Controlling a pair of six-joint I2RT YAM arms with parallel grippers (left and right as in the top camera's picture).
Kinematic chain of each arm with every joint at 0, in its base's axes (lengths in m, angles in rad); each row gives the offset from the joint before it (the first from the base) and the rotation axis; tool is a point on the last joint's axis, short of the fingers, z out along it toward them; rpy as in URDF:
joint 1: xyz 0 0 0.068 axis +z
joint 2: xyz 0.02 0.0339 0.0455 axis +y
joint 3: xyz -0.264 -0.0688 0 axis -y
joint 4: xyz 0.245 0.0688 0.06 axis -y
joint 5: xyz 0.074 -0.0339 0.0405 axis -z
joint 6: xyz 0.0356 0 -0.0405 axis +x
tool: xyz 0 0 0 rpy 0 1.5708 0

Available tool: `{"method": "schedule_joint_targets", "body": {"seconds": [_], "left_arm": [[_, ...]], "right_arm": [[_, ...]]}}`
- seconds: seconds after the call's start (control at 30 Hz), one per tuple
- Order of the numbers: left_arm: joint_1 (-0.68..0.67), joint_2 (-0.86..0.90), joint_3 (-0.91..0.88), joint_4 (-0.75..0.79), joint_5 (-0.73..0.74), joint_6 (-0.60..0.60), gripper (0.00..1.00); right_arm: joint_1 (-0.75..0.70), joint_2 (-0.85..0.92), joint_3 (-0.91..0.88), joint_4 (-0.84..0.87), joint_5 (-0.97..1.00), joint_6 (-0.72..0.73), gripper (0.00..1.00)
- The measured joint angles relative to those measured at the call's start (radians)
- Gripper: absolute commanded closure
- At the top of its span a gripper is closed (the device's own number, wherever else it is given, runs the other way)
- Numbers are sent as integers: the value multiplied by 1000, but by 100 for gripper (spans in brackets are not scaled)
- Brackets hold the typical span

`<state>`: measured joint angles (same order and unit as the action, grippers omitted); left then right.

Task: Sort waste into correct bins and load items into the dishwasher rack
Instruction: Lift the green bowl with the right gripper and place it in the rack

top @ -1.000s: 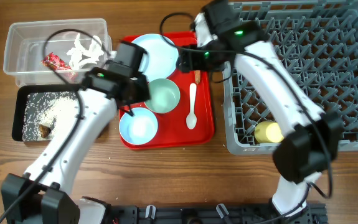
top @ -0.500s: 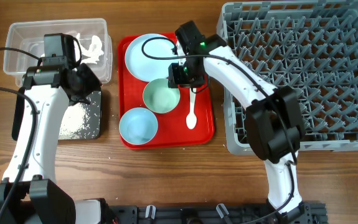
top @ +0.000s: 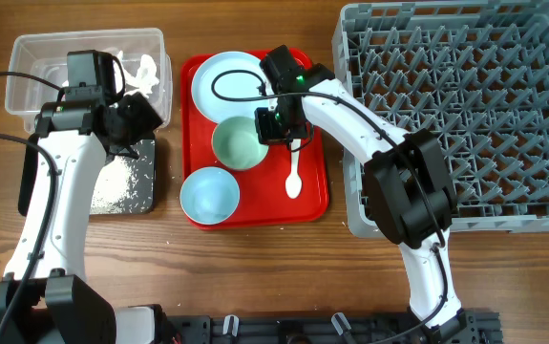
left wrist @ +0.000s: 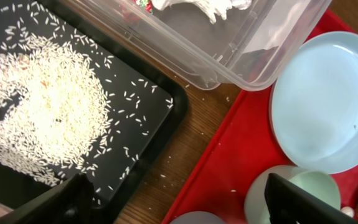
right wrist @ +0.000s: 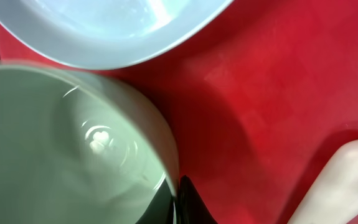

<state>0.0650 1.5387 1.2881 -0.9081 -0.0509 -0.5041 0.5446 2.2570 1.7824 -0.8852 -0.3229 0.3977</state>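
Observation:
Next, my right gripper releases the pale green bowl, which is still on the red tray, in the grey dishwasher rack's far corner [top: 370,68], closest to the red tray.
My right gripper [top: 276,127] is shut on the right rim of the pale green bowl [top: 236,143] on the red tray; in the right wrist view its fingertips [right wrist: 185,202] pinch the bowl's wall [right wrist: 60,149]. The pale blue plate [top: 231,81] lies behind the bowl, the pale blue bowl [top: 209,194] in front, and the white spoon [top: 294,172] to its right. My left gripper [top: 138,117] hangs open and empty over the near edge of the clear tub [top: 26,91], next to the black tray [top: 31,182]. Rice [left wrist: 48,112] covers the black tray. White scraps [top: 142,69] lie in the tub.
The grey dishwasher rack [top: 465,115] fills the right side, right next to the red tray [top: 317,196]. My right arm reaches from the front across the rack's left edge. Bare wooden table runs along the front.
My left arm has swung from over the red tray back to the bins and its jaws have opened wide. My right gripper has come down and shut on the green bowl's rim.

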Motion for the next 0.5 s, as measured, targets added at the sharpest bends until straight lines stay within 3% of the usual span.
{"method": "schedule_joint_targets", "body": {"seconds": [0.27,0.4,0.5], "left_arm": [[0,0,0,0,4,-3,0],[0,0,0,0,4,-3,0],[0,0,0,0,4,-3,0]], "right_arm": [[-88,-85,19,-67,61,5,96],[-211,-308,45,-54,202,6,96],[-280,-488,77,-37,434,11,96]]}}
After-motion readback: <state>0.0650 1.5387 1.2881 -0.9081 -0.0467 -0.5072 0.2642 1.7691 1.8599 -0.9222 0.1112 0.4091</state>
